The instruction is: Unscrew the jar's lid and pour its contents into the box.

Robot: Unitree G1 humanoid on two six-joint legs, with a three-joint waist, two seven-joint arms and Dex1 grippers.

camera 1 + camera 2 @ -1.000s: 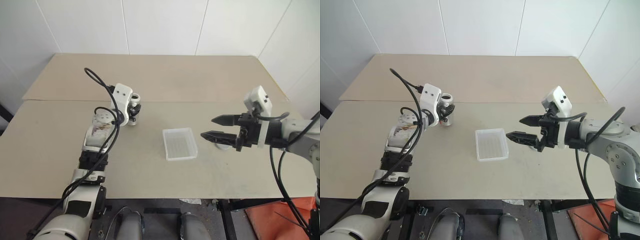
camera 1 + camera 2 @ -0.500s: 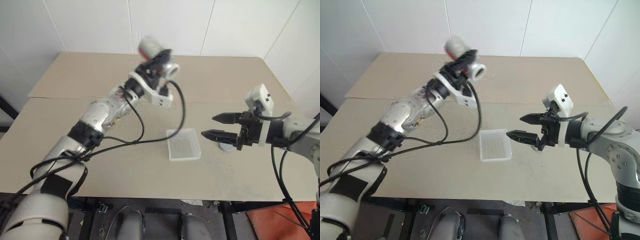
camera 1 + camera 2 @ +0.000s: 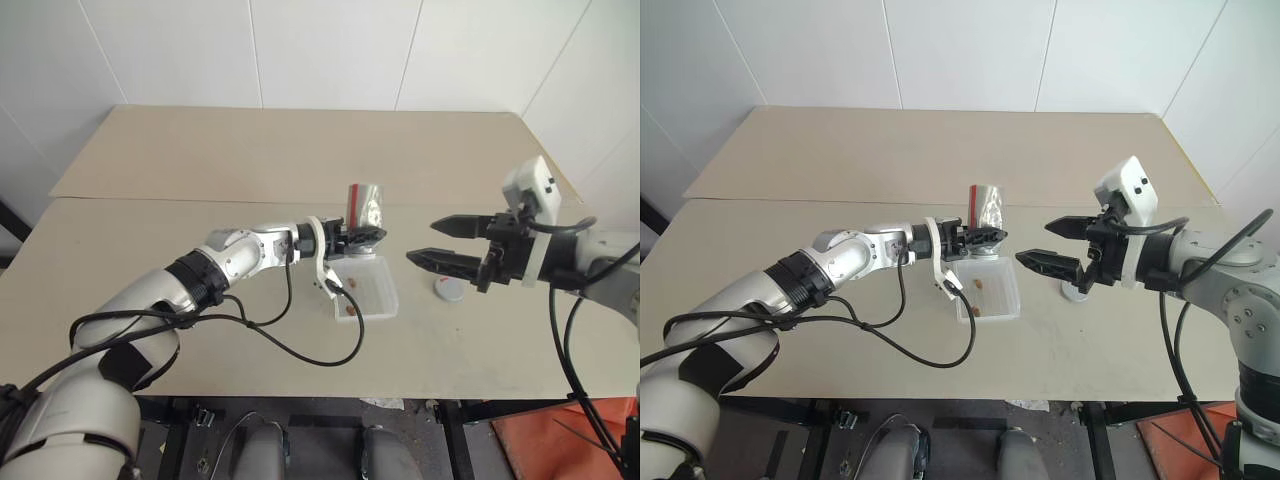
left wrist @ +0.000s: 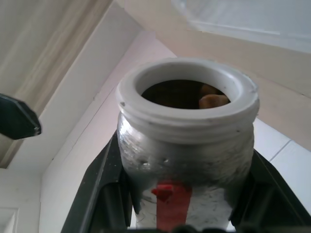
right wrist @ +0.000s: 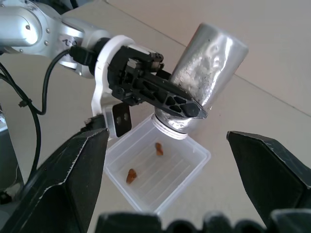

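Next, my left gripper releases the jar on the table [image 3: 257, 250] near the seam, across the box from the lid.
The jar [image 3: 364, 208] is tipped mouth-down over the box [image 3: 380, 295], and my left gripper [image 3: 365, 238] is shut on it near its neck. The open white mouth is plain in the left wrist view, with two brown pieces [image 4: 214, 99] inside. Two pieces of the contents [image 5: 159, 148] lie on the box's ribbed floor. The lid [image 3: 450, 289] lies flat on the table to the right of the box. Just above the lid, my right gripper [image 3: 420, 241] hangs open and holds nothing, its tips pointing at the jar.
The beige table [image 3: 250, 160] runs far back to a white wall, with a seam across its middle. My left arm's black cable [image 3: 290, 345] loops over the table in front of the box.
My left arm has swung the jar from high over the table's back down to the box and turned it mouth-down. Brown pieces now lie in the box. The right gripper has stayed put.
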